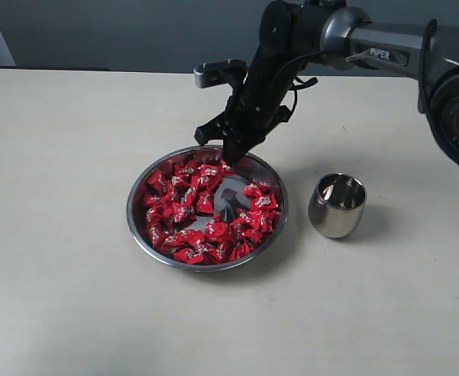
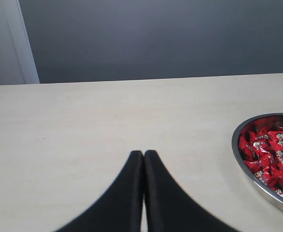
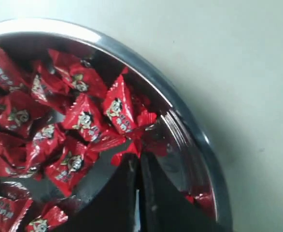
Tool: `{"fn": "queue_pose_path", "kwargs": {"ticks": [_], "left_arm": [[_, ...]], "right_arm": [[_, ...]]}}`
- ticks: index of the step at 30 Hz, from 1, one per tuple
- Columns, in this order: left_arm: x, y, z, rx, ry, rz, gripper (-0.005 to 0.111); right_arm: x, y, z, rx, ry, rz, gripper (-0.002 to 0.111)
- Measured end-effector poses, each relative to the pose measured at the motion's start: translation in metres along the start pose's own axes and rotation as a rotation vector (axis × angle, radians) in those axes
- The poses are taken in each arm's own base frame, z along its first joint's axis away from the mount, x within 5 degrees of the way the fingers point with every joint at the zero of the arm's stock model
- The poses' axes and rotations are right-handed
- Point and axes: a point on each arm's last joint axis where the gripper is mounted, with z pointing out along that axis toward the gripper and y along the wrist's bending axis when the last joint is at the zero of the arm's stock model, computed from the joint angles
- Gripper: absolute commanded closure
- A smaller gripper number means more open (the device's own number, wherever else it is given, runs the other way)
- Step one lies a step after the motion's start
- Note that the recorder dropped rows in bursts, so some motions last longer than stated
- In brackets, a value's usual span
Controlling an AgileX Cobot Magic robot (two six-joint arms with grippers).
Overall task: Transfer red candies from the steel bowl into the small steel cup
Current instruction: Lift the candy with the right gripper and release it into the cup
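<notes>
The red candy will go down on the bottom of the empty small steel cup (image 1: 341,193) from my right gripper.
The steel bowl (image 1: 135,223) sits mid-table, full of red candies (image 1: 184,202) around a bare patch of its bottom. My right gripper (image 1: 232,158) reaches down inside the bowl's far edge. In the right wrist view its fingers (image 3: 136,158) are pressed together by the bowl rim (image 3: 180,104), with the twisted end of a red candy (image 3: 127,145) pinched at the tips. The small steel cup (image 1: 337,205) stands upright to the right of the bowl and looks empty. My left gripper (image 2: 144,153) is shut on nothing above bare table, with the bowl (image 2: 237,147) off to its side.
The right arm (image 1: 386,47) stretches in from the upper right, above and behind the cup. A grey wall (image 2: 156,38) runs behind the table's far edge. Pale tabletop (image 1: 57,157) surrounds the bowl and cup.
</notes>
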Motion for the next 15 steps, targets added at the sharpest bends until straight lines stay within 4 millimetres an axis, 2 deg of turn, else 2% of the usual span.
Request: {"fn": "queue_pose_path", "kwargs": {"ticks": [7, 15], "left_arm": [[0.000, 0.000, 0.000, 0.000, 0.000, 0.000, 0.106], [0.000, 0.000, 0.000, 0.000, 0.000, 0.000, 0.106]], "right_arm": [[-0.002, 0.014, -0.050, 0.012, -0.059, -0.038, 0.109], [0.013, 0.039, -0.138, 0.051, -0.153, -0.096, 0.109]]}}
